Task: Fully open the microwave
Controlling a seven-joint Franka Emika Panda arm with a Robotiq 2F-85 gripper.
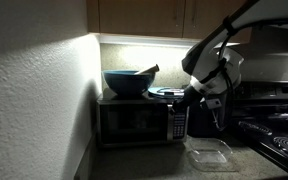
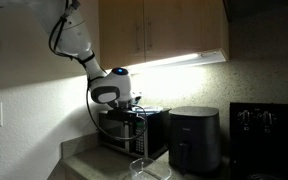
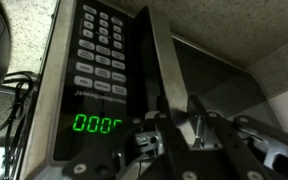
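My gripper is pinching the top end of the door's grey edge and the door is only partly open, so I should open my fingers next, take a fresh grip on that edge (image 3: 168, 66) and then pull the door further open.
The microwave (image 1: 136, 120) is a wide dark box with a glass door, standing on the counter against the wall; it also shows in an exterior view (image 2: 132, 132). In the wrist view its button panel (image 3: 96, 50) and green display (image 3: 96, 124) are close on the left. The door's grey handle (image 3: 152, 55) runs down between my fingers. My gripper (image 3: 187, 125) is shut on that handle at the panel side. In both exterior views the gripper (image 1: 191, 98) (image 2: 134, 112) sits at the microwave's upper front corner. How far the door stands ajar I cannot tell.
A blue bowl (image 1: 129, 82) rests on top of the microwave. A clear plastic container (image 1: 209, 153) lies on the counter in front. A black air fryer (image 2: 194, 140) stands beside the microwave, and a black stove (image 1: 279, 135) lies further along. Cabinets hang overhead.
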